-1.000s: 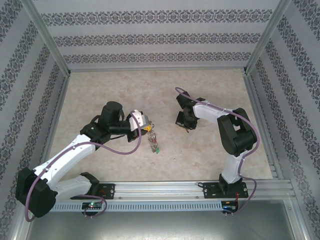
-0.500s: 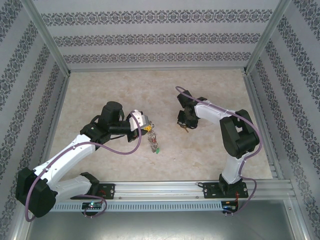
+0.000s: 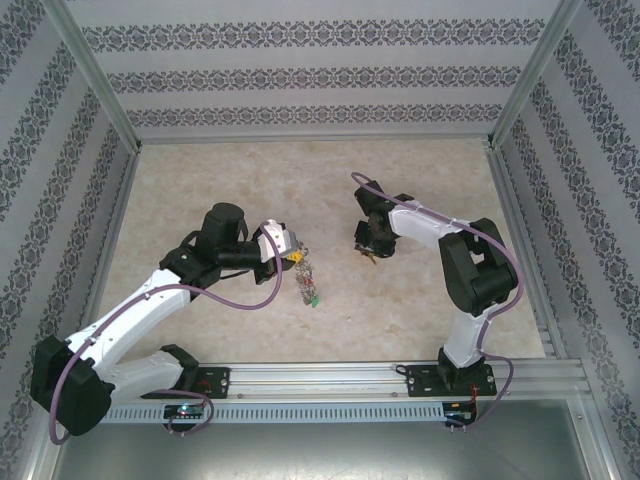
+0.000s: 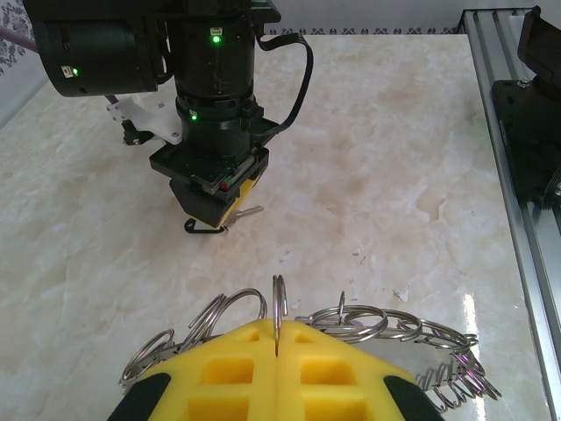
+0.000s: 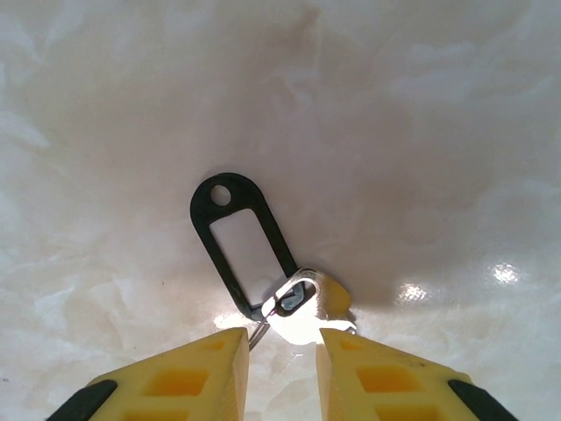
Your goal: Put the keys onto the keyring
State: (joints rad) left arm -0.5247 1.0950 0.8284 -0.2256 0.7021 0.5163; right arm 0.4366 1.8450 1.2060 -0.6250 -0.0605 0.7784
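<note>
The thin wire ring at the key slants beside one fingertip. Next, my right gripper centers on it and pinches it near the key's hole (image 5: 273,309) before lifting.
The keyring (image 4: 368,320) is a cluster of small silver wire loops hanging from my left gripper above the marble table. One loop (image 4: 279,303) stands upright, and my left gripper (image 4: 277,329) is shut on it. From above, the left gripper (image 3: 290,250) is at the keyring's (image 3: 307,278) far end. A silver key (image 5: 316,303) with a black plastic tag (image 5: 245,241) lies flat on the table. My right gripper (image 5: 282,346) stands open over the key, its yellow fingertips either side of the key's near end. In the left wrist view the right gripper (image 4: 215,206) points down, with the tag (image 4: 206,230) beneath it.
A small green piece (image 3: 314,298) is at the keyring's near end. An aluminium rail (image 3: 350,378) runs along the near edge. Patterned walls (image 3: 320,75) enclose the marble table (image 3: 220,170) on three sides.
My right gripper's jaws have parted from shut to open above the key, and its wrist has turned slightly. The left arm and keyring have stayed put.
</note>
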